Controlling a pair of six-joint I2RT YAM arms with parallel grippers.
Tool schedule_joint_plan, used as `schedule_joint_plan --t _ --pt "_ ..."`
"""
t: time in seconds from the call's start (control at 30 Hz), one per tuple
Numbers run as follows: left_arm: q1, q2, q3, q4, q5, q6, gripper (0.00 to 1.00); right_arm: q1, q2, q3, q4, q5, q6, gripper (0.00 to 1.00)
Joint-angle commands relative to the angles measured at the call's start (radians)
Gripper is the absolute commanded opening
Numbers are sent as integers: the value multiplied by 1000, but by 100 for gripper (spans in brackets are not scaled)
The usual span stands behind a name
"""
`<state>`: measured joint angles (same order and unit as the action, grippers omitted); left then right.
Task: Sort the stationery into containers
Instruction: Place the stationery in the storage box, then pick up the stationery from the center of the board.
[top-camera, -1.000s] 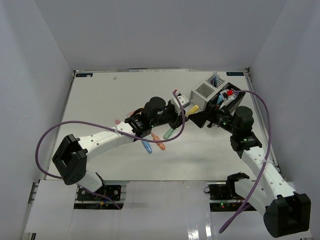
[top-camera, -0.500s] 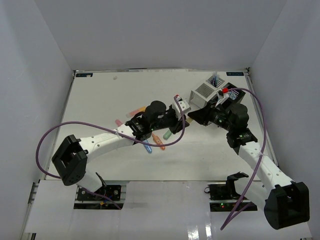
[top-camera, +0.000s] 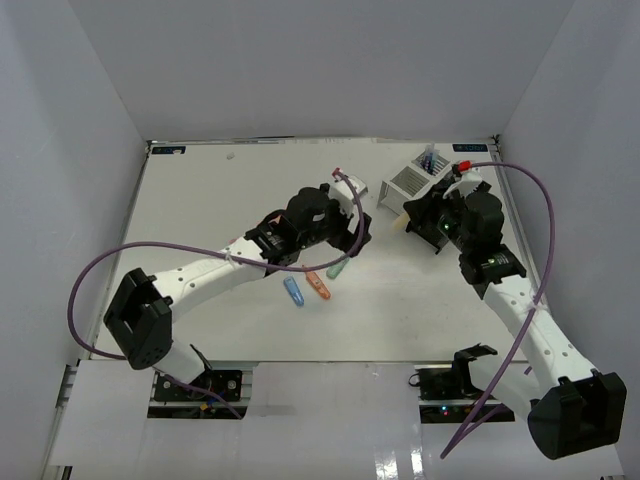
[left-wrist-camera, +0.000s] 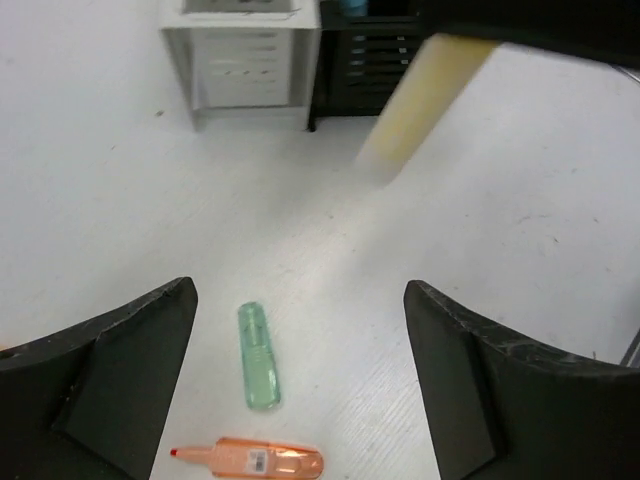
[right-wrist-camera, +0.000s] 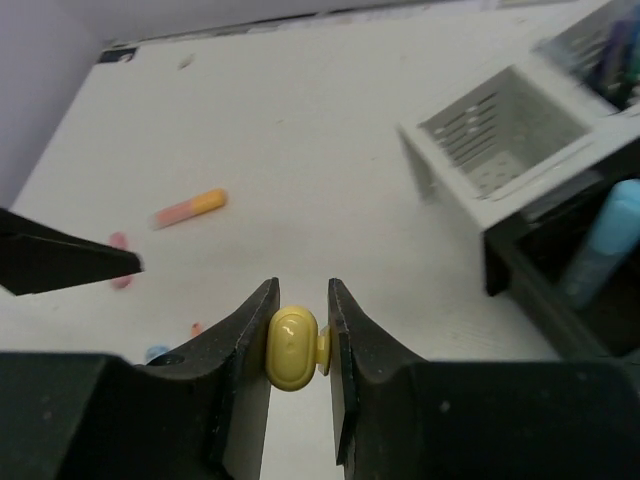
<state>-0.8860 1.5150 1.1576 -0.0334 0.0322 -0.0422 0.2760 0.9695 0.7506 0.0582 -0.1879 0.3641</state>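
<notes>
The robot's right gripper will set the yellow marker down in the black container (top-camera: 448, 213) (right-wrist-camera: 617, 308), next to the standing blue marker.
A yellow marker (right-wrist-camera: 292, 347) sits end-on between my right gripper's (right-wrist-camera: 298, 330) fingers, which are shut on it. In the top view that gripper (top-camera: 415, 220) hovers over the black container, and the marker's tip (top-camera: 398, 224) sticks out to the left. My left gripper (left-wrist-camera: 300, 350) stands open and empty above a green marker (left-wrist-camera: 259, 356) and an orange marker (left-wrist-camera: 255, 460) lying on the table. The white container (left-wrist-camera: 245, 60) and the black container (left-wrist-camera: 370, 60) stand side by side beyond it. A blue marker (right-wrist-camera: 605, 245) stands in the black one.
A blue marker (top-camera: 293, 291) lies beside the orange one (top-camera: 318, 286) and the green one (top-camera: 337, 268). A pink-orange marker (right-wrist-camera: 190, 208) lies farther left. Thin pens (top-camera: 430, 160) stand in the white container (top-camera: 408, 182). Purple cables (top-camera: 110, 262) loop from both arms. White walls enclose the table.
The yellow marker passed from my left gripper to my right. The left opened and drew back left. The right shut on the marker and holds it near the containers.
</notes>
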Motion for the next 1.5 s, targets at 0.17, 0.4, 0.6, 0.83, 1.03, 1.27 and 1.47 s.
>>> schedule_joint_plan --t 0.17,0.4,0.6,0.83,1.03,1.27,1.47 --pt "332 -120 -37 -240 -46 -234 98 -24 99 202 -123 577 -200 8" --pt "394 -237 -159 -227 -126 -186 98 -73 248 294 -127 594 -215 8" --pt "395 -234 -150 -227 -126 -166 98 -119 348 326 -124 547 -195 8" --pt "395 -243 -159 -224 -135 -159 98 -132 439 346 -127 518 -195 12" --pt "395 -227 -159 -223 -132 -153 98 -132 448 374 -170 487 -198 65" --pt "401 -171 -153 -221 -133 -85 98 -132 321 385 -224 392 -232 96" --pt "516 -29 -73 -221 82 -30 98 -132 82 219 -141 199 -182 90"
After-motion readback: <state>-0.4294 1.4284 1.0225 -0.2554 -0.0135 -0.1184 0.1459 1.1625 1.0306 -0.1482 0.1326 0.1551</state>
